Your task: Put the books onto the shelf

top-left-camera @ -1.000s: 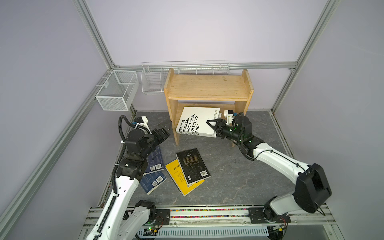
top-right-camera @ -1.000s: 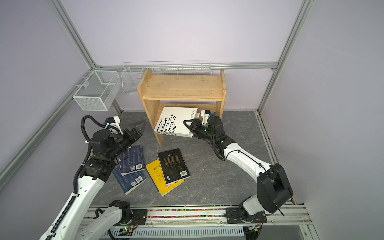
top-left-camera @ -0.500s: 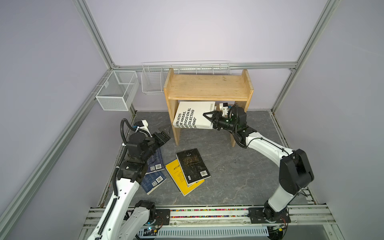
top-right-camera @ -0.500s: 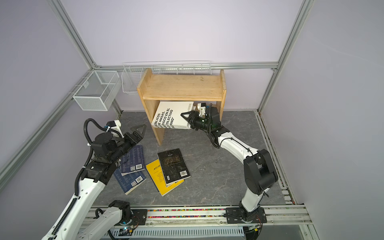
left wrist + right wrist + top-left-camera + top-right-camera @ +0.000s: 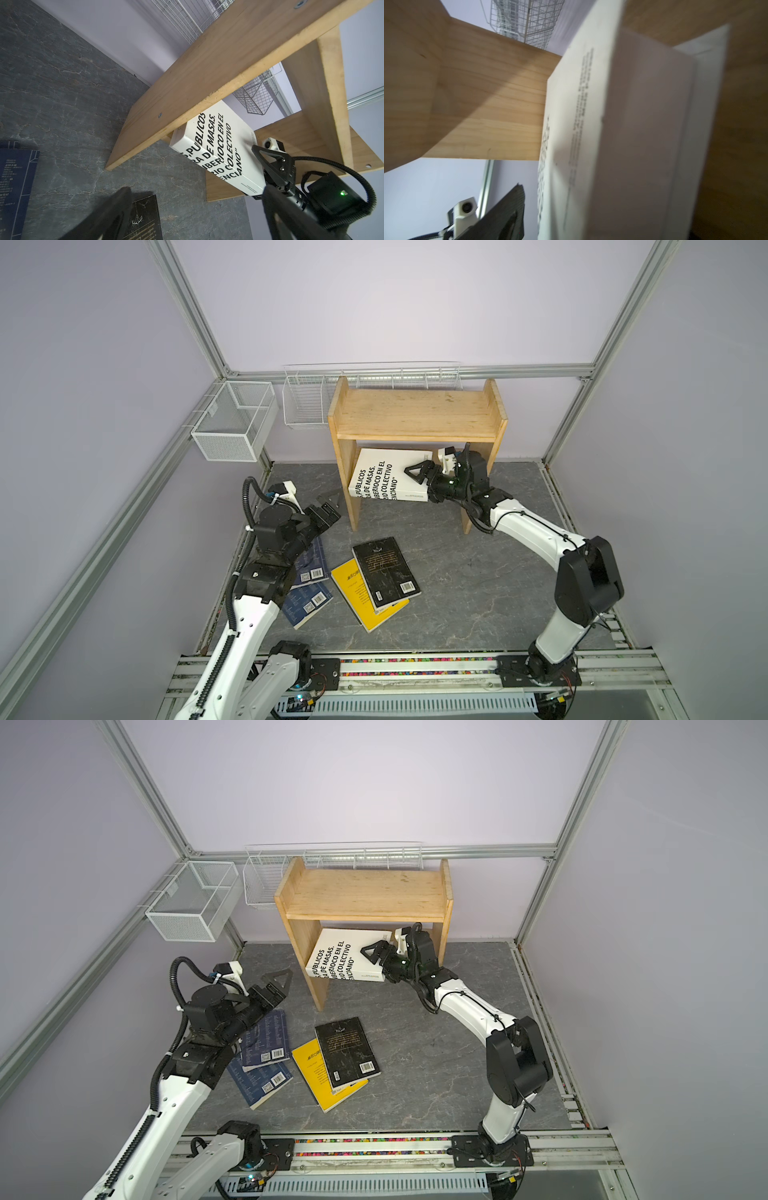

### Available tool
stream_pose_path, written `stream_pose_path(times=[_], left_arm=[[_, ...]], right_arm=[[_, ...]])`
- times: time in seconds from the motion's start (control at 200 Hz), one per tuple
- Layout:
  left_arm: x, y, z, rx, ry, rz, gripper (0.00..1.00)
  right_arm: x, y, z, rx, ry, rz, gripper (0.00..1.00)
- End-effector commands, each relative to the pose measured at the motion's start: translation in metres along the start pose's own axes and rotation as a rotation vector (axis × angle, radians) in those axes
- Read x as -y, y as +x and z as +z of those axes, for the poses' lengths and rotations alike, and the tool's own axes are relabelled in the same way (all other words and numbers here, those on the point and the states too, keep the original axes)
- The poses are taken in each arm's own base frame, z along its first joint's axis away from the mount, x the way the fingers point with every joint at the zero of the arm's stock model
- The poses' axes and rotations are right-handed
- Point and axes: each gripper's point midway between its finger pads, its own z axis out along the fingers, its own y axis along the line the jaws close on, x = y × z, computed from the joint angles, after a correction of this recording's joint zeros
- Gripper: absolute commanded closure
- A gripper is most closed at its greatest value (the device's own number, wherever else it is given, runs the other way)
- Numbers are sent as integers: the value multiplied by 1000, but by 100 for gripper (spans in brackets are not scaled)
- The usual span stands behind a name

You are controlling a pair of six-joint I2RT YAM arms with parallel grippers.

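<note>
Next, my right gripper pinches the end [image 5: 644, 128] beside the empty shelf space and pushes the white book deeper, because its near edge sticks out past the lower level.
The thick white book [image 5: 386, 481] [image 5: 345, 961] [image 5: 218, 145] [image 5: 623, 124] lies tilted in the lower tier of the pine shelf [image 5: 415, 414] [image 5: 365, 894] [image 5: 207, 72], its near end sticking out. My right gripper [image 5: 415, 483] [image 5: 372, 959] straddles that end, open; in the right wrist view one finger [image 5: 508, 212] stands clear of the cover. My left gripper [image 5: 330, 510] [image 5: 278, 988] [image 5: 195, 212] hovers open and empty over two navy books [image 5: 309, 568] [image 5: 259, 1081]. A black book [image 5: 386, 572] [image 5: 347, 1052] lies on a yellow book [image 5: 357, 593].
Two white wire baskets [image 5: 232, 427] [image 5: 307, 402] hang on the frame to the left of and behind the shelf. The shelf's left side panel [image 5: 347, 481] stands between my left gripper and the white book. The floor is grey stone [image 5: 457, 572].
My right gripper carried the white book further into the shelf's lower tier, and its jaws have spread apart. My left arm shifted only slightly.
</note>
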Motion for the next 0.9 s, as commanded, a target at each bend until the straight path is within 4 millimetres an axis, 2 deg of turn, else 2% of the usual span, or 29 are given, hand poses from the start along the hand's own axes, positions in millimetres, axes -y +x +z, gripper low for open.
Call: stream_pose_path(times=[0.0,0.12,0.305,0.39,0.51,0.675,0.895], left_arm=[[-6,2,3,-2,-15,10,2],[-8,7,11,-23,-7,43,2],[-23,15,23,-99,-73,326,5],[-29,19,32,-126,-85,373,5],[-34,25,47,-134,-62,386,5],[-38,24,63,-129,-62,403,5],[-41,16,79,-90,-69,402,7]], right_arm=[[11,-13,-35,119,241,-181,11],[23,-21,-48,179,329,-230,9],[15,-15,-41,143,272,-285,22],[13,-17,-41,144,281,-312,25],[13,-16,-41,148,277,-314,35],[9,-12,-28,130,232,-325,43],[-3,-10,-3,72,156,-342,47]])
